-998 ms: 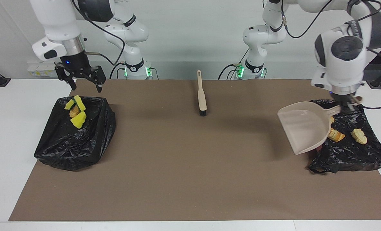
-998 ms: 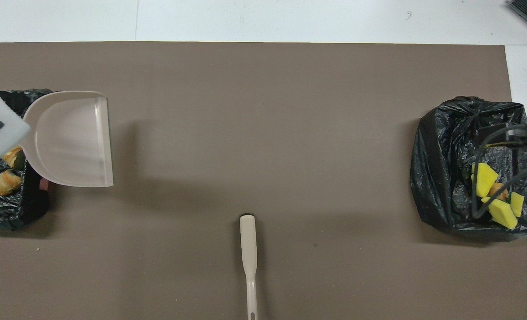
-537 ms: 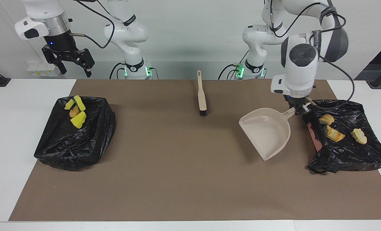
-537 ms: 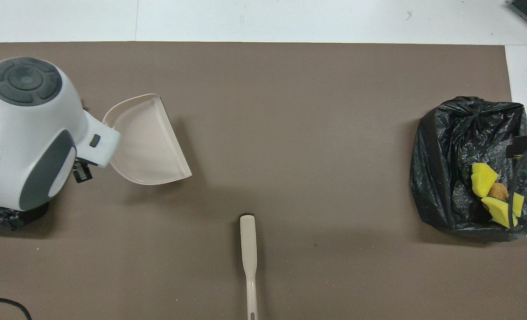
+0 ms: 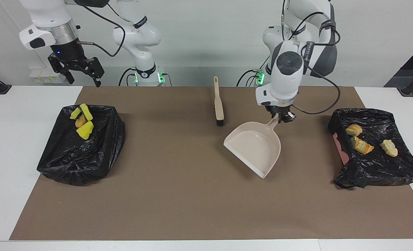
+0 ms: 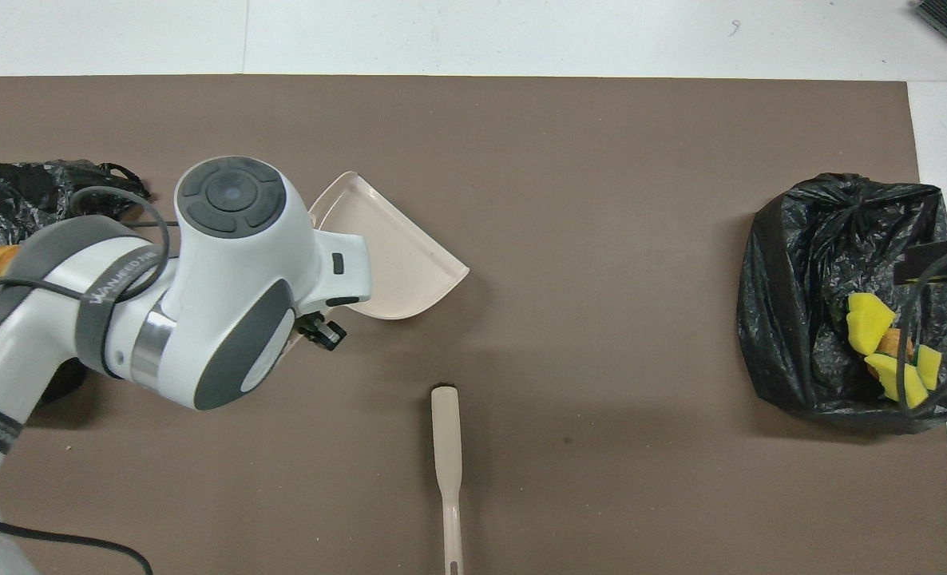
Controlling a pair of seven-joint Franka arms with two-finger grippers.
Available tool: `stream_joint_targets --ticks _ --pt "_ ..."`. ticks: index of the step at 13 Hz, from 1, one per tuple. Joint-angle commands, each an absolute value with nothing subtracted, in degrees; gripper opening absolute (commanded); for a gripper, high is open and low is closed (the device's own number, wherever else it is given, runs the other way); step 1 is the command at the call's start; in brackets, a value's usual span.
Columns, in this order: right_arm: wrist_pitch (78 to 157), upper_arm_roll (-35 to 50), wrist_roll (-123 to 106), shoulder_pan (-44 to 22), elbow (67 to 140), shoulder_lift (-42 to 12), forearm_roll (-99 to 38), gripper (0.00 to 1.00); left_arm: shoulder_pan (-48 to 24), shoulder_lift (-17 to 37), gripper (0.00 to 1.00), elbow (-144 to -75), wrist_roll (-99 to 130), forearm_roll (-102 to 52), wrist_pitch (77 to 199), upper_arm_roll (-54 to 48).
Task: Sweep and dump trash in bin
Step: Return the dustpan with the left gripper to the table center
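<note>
Next, my left gripper should release the beige dustpan on the brown mat, end to end with the beige brush [image 6: 455,268]. The dustpan now hangs left of the mat's middle, so it needs to move over and down first.
My left gripper [image 5: 280,117] is shut on the handle of the beige dustpan [image 5: 255,148], which hangs tilted and empty over the brown mat, left of the mat's middle; it also shows in the overhead view [image 6: 398,255]. Three pale beige trash chunks [image 5: 361,146] lie on the black bin bag [image 5: 377,167] at the left arm's end. Three yellow chunks [image 5: 85,130] and an orange-brown one [image 5: 80,122] lie in the black bin bag [image 5: 81,157] at the right arm's end. My right gripper [image 5: 83,82] is open and empty, raised over the table edge beside that bag.
A beige brush [image 5: 218,104] lies on the brown mat [image 5: 178,195] near the robots, between the two arm bases; it also shows in the overhead view [image 6: 447,455]. White table [image 5: 11,139] borders the mat at both ends.
My left arm has carried the dustpan from over the bag at its end of the table toward the middle of the mat. My right gripper has risen only slightly.
</note>
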State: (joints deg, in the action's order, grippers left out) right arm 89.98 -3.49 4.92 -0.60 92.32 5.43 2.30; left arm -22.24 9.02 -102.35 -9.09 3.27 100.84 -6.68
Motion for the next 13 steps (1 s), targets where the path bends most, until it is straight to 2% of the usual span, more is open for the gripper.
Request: stream_joint_targets --ticks 1,6,13 --pt "91.05 -3.25 3.34 -0.53 93.43 6.15 0.97 1.0 -26.97 10.1 0.0 -102.83 3.38 0.18 104.84 -5.54" --pt "90.79 -2.9 3.16 -0.53 93.43 6.15 0.97 1.0 -31.9 13.79 0.0 -102.75 22.65 -3.51 112.22 -5.54" --pt "90.35 -2.9 3.69 -0.53 93.43 6.24 0.97 1.0 -34.8 18.72 0.0 -102.39 32.51 -4.39 119.61 -5.54"
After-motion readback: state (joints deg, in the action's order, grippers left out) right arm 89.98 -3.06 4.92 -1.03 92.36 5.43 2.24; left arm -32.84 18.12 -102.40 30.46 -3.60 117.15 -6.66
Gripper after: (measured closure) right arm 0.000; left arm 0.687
